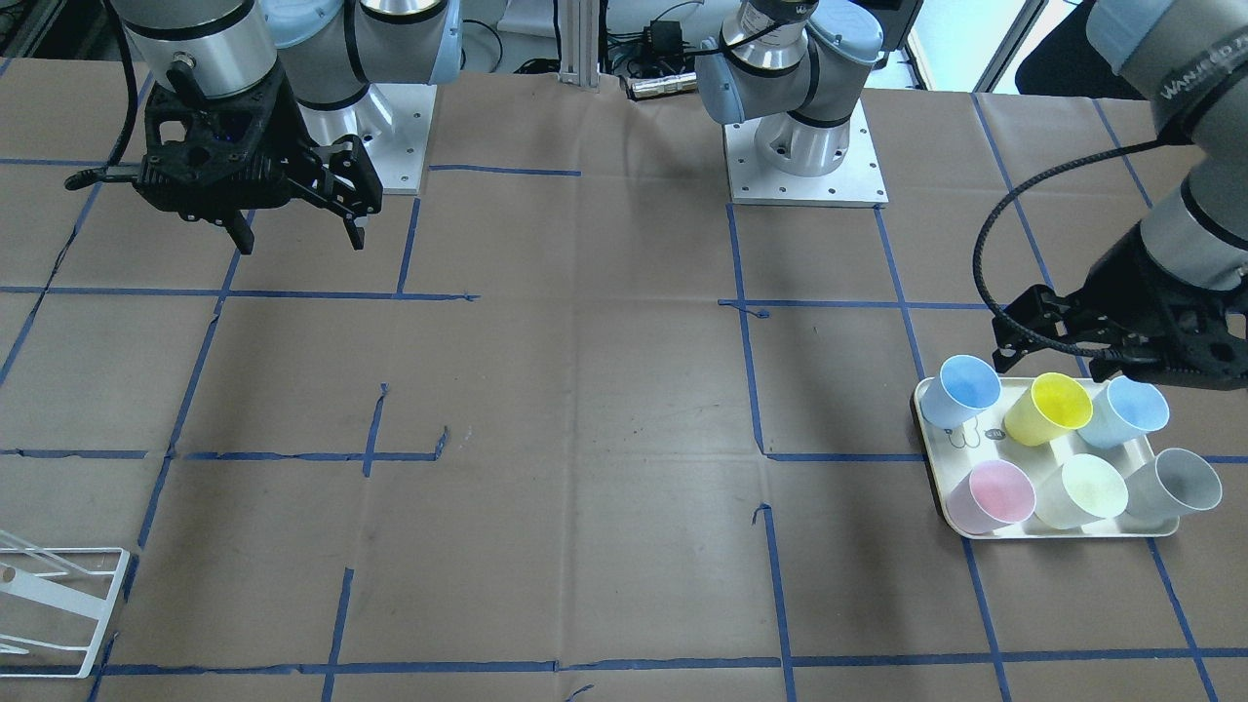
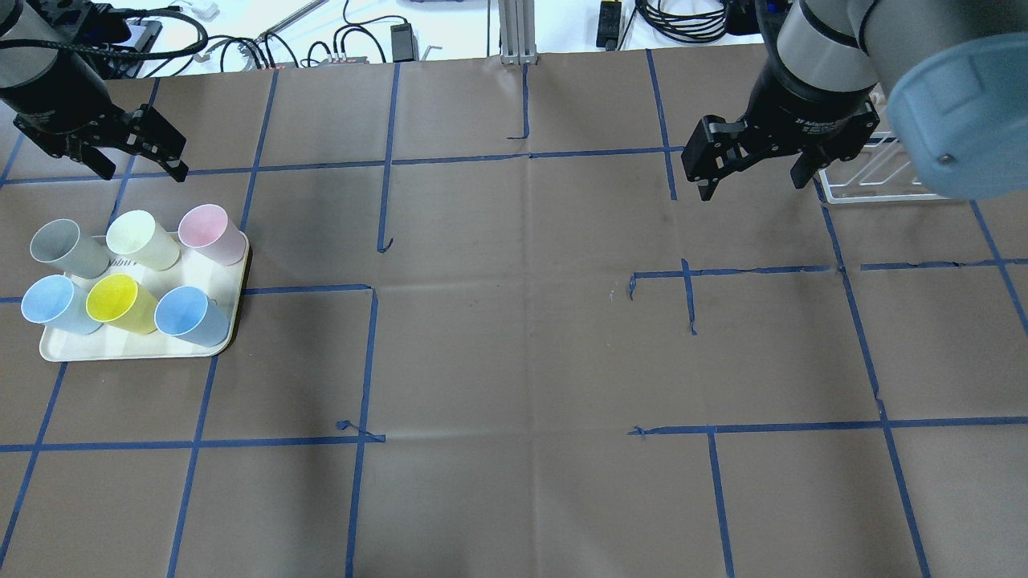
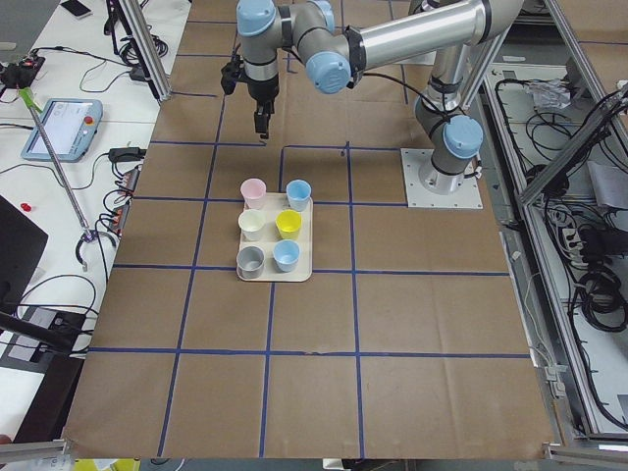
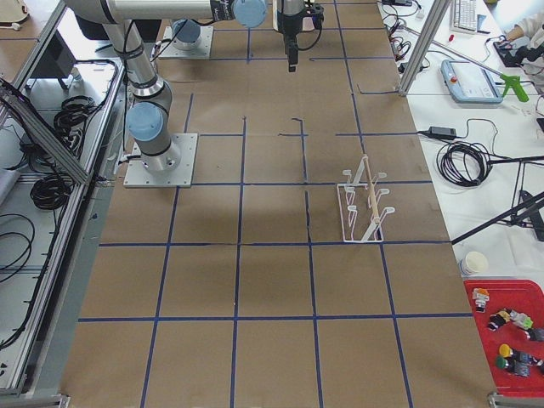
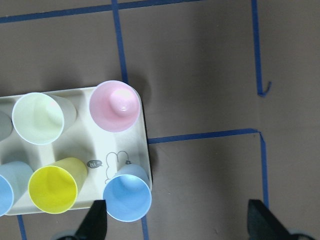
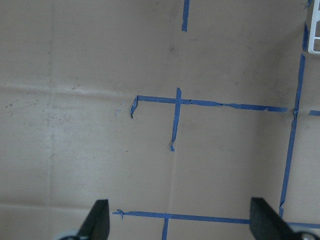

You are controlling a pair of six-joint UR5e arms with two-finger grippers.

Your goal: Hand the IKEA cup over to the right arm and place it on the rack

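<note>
My left gripper will grip the rim point(image 1: 972, 485) point(image 5: 140, 108) of the pink cup on the side that faces away from the pale yellow cup.
Several IKEA cups stand on a cream tray point(image 2: 136, 352) at the table's left: grey point(image 2: 56, 245), pale yellow point(image 2: 132, 234), pink point(image 2: 205, 229), yellow point(image 2: 112, 299) and two blue ones point(image 2: 185, 313). My left gripper point(image 2: 143, 170) hangs open and empty above the table just beyond the tray's far edge. Its wrist view shows the pink cup point(image 5: 114, 106) and a blue cup point(image 5: 127, 200) below. My right gripper point(image 2: 753, 186) is open and empty, high over the far right. The white wire rack point(image 2: 875, 181) stands just right of it, partly hidden by the arm.
The rack also shows at the near-left corner of the front view point(image 1: 58, 609) and in the right side view point(image 4: 364, 208). Brown paper with blue tape lines covers the table. Cables and a rail lie along the far edge.
</note>
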